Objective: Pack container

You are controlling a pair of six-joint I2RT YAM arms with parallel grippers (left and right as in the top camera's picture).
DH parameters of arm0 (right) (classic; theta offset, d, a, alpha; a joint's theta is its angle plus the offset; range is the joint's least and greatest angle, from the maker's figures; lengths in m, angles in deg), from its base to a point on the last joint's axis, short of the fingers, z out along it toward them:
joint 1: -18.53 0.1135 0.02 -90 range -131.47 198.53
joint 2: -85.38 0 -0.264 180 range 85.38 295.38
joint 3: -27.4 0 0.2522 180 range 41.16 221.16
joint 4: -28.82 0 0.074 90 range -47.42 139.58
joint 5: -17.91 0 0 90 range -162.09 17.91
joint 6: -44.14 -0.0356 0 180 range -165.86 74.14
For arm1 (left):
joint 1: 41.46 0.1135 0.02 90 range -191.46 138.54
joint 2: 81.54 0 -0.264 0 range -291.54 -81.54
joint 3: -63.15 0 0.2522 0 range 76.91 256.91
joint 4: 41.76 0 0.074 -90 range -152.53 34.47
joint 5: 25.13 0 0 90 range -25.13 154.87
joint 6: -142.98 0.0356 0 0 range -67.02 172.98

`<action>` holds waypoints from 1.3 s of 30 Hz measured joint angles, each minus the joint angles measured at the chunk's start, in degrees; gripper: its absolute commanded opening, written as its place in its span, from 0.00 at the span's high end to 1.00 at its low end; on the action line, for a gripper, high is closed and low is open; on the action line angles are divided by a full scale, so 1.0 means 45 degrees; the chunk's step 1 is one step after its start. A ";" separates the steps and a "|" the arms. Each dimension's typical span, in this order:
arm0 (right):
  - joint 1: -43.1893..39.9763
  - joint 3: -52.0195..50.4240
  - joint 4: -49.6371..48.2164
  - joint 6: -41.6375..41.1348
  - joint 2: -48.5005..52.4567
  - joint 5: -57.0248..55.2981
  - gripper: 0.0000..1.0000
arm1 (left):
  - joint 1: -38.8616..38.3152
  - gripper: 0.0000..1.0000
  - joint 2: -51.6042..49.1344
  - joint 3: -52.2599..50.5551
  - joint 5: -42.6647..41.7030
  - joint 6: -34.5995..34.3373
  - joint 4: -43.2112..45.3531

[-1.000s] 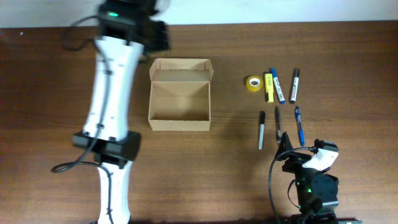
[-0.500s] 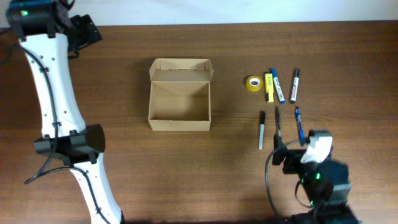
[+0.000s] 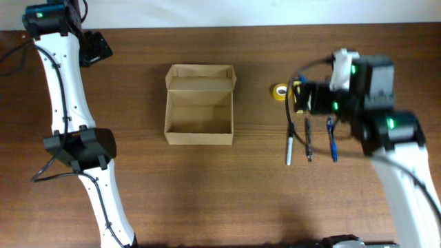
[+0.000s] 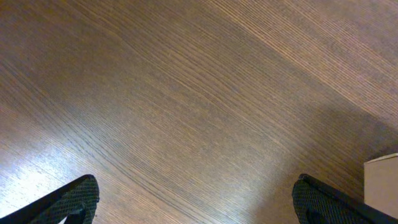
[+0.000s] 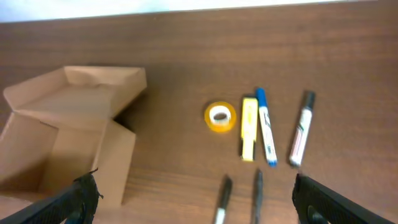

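My right gripper needs to close on the yellow tape roll's side [image 3: 275, 92] [image 5: 208, 117] nearest the container. One of its fingers will go inside the tape roll's hole.
The container [image 3: 199, 105] is an open light-brown cardboard box at the table's middle, its flap lid standing at the back; it also shows in the right wrist view [image 5: 68, 143]. A yellow tape roll [image 3: 280, 91] [image 5: 220, 116], a yellow highlighter [image 5: 249, 127], a blue marker [image 5: 266, 134], a black-and-white marker [image 5: 301, 127] and several pens [image 3: 308, 141] lie to its right. My right gripper [image 3: 303, 98] [image 5: 199, 205] hovers open and empty above the markers. My left gripper [image 3: 95, 48] [image 4: 196, 208] is open and empty over bare wood at the far left corner.
A white-tipped black pen [image 3: 289, 145] and a blue pen [image 3: 333, 141] lie in front of the markers. The left arm's white links [image 3: 69, 138] stretch along the table's left side. A corner of the box [image 4: 382, 186] shows at the right edge of the left wrist view.
My right arm has swung from the front edge up to above the markers and pens. My left arm has swung from beside the box to the far left corner.
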 measured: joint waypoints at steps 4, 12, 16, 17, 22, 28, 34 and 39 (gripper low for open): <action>0.0316 0.2283 0.0918 0.0015 0.2492 -0.0146 0.01 | 0.0000 0.00 0.0005 0.0005 0.0000 0.0000 -0.0005; 0.1282 0.6144 0.2501 0.0049 0.7917 -0.0826 0.00 | 0.0000 0.00 0.0005 0.0005 0.0005 0.0000 0.0005; 0.1234 0.6523 0.2501 0.0044 0.9602 -0.0962 0.04 | 0.0000 0.00 0.0005 0.0005 0.0005 0.0000 0.0000; 0.1209 0.6523 0.2516 0.0034 0.9923 -0.0991 0.04 | 0.0000 0.00 0.0005 0.0005 0.0005 0.0000 0.0005; 0.1151 0.6523 0.2443 0.0058 1.1084 -0.1010 0.12 | 0.0000 0.00 0.0005 0.0005 0.0005 0.0000 0.0000; 0.1151 0.6533 0.1661 0.0049 1.1579 -0.0758 0.18 | 0.0000 0.00 0.0005 0.0005 0.0005 0.0000 0.0005; 0.1151 0.6615 0.1287 0.0053 1.1584 -0.0685 0.25 | 0.0000 0.00 0.0005 0.0005 0.0005 0.0000 0.0005; 0.1151 0.6688 0.1229 0.0058 1.1963 -0.0631 0.38 | 0.0000 0.00 0.0005 0.0005 0.0005 0.0000 0.0005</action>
